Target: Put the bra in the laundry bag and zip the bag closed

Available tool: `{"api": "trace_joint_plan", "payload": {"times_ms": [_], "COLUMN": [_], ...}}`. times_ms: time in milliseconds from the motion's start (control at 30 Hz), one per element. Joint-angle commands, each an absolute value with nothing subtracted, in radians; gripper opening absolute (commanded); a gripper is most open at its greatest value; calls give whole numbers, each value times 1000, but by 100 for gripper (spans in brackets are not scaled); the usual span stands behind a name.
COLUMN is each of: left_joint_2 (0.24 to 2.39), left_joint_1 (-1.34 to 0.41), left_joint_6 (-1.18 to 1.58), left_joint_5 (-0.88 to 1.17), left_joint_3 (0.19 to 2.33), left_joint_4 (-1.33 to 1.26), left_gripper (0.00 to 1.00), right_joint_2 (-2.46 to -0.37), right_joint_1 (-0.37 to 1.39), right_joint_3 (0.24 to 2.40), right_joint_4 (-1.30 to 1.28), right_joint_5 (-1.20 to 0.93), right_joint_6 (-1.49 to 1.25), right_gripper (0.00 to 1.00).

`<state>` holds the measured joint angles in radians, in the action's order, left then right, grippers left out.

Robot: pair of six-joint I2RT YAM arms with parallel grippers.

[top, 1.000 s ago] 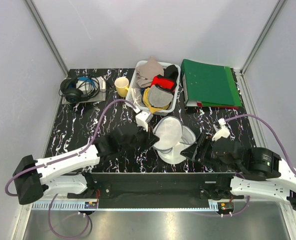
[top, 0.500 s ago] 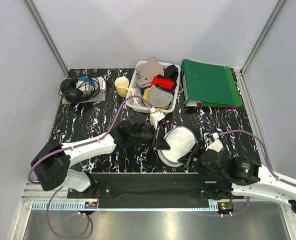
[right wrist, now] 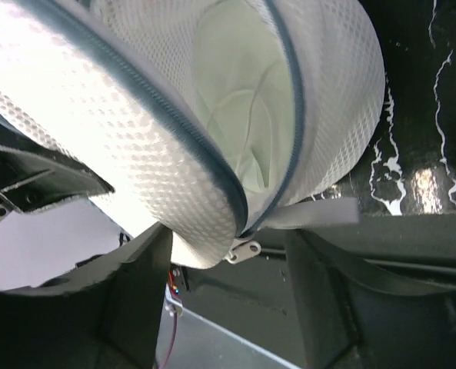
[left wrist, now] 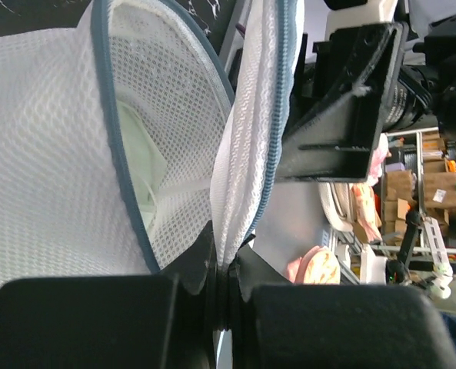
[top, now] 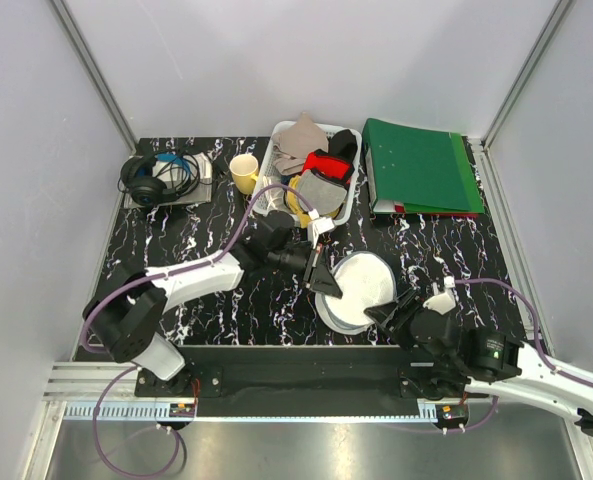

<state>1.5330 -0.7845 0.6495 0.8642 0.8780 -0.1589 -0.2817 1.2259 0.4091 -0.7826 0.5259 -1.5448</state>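
Note:
The bag's flap in my left gripper keeps the zip opening wide open. Next, my left gripper lets go of the flap and takes the bag's rim (right wrist: 241,214) next to my right gripper.
The white mesh laundry bag (top: 364,288) lies at the table's front middle with its blue-edged zip mouth gaping. The off-white bra (right wrist: 235,115) shows inside it, and also in the left wrist view (left wrist: 141,157). My left gripper (top: 322,281) is shut on the bag's rim fabric (left wrist: 247,154) at the bag's left side, holding that flap up. My right gripper (top: 390,312) is open at the bag's near right edge. Its fingers (right wrist: 128,307) straddle the rim, and the metal zip pull (right wrist: 244,250) hangs between them, untouched.
A white lattice basket (top: 352,205) of grey, red and yellow garments stands just behind the bag. A yellow cup (top: 243,172) and headphones (top: 156,178) are at back left, a green folder (top: 419,168) at back right. The table's front edge lies right under the right gripper.
My left gripper moved right with the bag's rim, stretching its arm across. The bag shifted right and its mouth narrowed. My right gripper drew back toward the front edge and closed in on the rim.

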Motion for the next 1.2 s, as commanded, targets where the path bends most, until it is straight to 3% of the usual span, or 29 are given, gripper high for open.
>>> {"api": "trace_joint_plan", "payload": {"times_ms": [0, 67, 100, 167, 200, 300, 333, 467, 533, 567, 667, 800, 867, 1000, 1167], "left_joint_2": [1543, 1548, 1548, 1549, 1537, 1490, 1444, 1264, 1142, 1099, 951, 876, 896, 1036, 1137], "left_joint_1": [-785, -785, -785, -787, -785, -790, -793, -854, -914, -943, -1067, -1205, -1282, -1405, -1443], "left_joint_6": [657, 652, 644, 606, 565, 482, 468, 428, 459, 472, 498, 534, 549, 525, 564], "left_joint_5": [951, 943, 942, 883, 850, 630, 567, 101, -38, -175, -322, -334, -350, -457, -525], "left_joint_3": [919, 925, 930, 957, 966, 1005, 1011, 983, 918, 890, 763, 614, 574, 621, 713], "left_joint_4": [-203, -190, -184, -99, -62, 104, 168, 264, 264, 259, 183, 11, -78, -120, -83], "left_gripper": [0, 0, 0, 2, 8, 25, 39, 62, 70, 70, 67, 53, 52, 60, 52], "right_joint_2": [-281, -291, -298, -319, -325, -351, -365, -419, -463, -477, -529, -566, -586, -614, -618], "right_joint_1": [1232, 1230, 1230, 1232, 1232, 1232, 1230, 1232, 1232, 1232, 1232, 1232, 1230, 1232, 1232], "right_joint_3": [393, 387, 388, 393, 396, 417, 435, 485, 511, 518, 545, 572, 584, 609, 618], "right_joint_4": [-747, -744, -744, -742, -742, -733, -733, -736, -739, -741, -744, -744, -744, -744, -744], "right_joint_5": [670, 696, 702, 710, 710, 709, 709, 700, 693, 690, 684, 692, 702, 710, 713], "right_joint_6": [-1586, -1591, -1591, -1597, -1606, -1626, -1631, -1678, -1716, -1730, -1795, -1885, -1904, -1942, -1973], "right_gripper": [62, 55, 39, 32, 20, 0, 0, 0, 0, 0, 0, 0, 0, 0, 0]}}
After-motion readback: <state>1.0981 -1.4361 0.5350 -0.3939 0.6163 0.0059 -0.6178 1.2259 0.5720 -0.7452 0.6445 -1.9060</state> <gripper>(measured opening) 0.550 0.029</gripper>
